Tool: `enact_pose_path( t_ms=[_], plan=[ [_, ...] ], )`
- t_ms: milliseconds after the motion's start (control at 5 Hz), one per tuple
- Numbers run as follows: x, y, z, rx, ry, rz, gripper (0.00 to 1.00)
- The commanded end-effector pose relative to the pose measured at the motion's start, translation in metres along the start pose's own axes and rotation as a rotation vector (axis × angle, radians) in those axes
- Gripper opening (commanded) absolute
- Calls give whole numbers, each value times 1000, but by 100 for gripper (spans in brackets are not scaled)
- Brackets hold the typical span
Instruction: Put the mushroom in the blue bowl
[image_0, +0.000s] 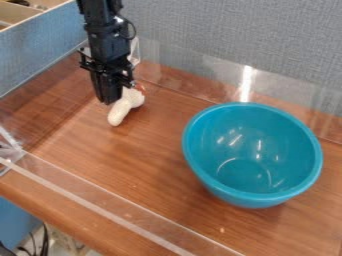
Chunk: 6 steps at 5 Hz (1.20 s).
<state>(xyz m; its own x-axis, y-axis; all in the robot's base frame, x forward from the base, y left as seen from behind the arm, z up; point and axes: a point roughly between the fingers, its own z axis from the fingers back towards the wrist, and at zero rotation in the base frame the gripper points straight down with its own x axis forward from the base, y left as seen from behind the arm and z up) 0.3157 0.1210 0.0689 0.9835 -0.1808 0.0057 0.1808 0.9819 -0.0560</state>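
Note:
My gripper's fingers are hanging beside the mushroom's stem, so next I open them, move over the mushroom and close around the mushroom's middle (131, 99).
The mushroom (123, 111) lies on its side on the wooden table, cream stem toward the front, at the back left. My gripper (107, 97) hangs on the black arm just above and to the left of it, fingertips pointing down. The fingertips are close to the mushroom's upper end, and the mushroom is not between them. The dark jaws blur together, so their gap does not show. The blue bowl (310, 160) stands upright on the right of the table with nothing in it, well apart from the gripper.
Clear plastic walls (80, 190) edge the wooden table (94, 150) at the front and left. A wooden shelf unit with a blue side (34, 35) stands at the back left behind the arm. A grey panel (241, 35) forms the back wall.

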Motion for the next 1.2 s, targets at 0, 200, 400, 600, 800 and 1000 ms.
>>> enact_pose_path(
  t_ms=[0,200,400,600,800,1000],
  plan=[
    [12,2,23,49,-65,-1,100],
    [19,0,16,46,-55,22,100],
    [28,-2,11,41,-42,11,100],
    [35,-3,7,37,-26,6,100],
    [34,-9,-9,33,-10,-32,100],
    [33,-14,-26,30,5,-69,100]
  ],
)
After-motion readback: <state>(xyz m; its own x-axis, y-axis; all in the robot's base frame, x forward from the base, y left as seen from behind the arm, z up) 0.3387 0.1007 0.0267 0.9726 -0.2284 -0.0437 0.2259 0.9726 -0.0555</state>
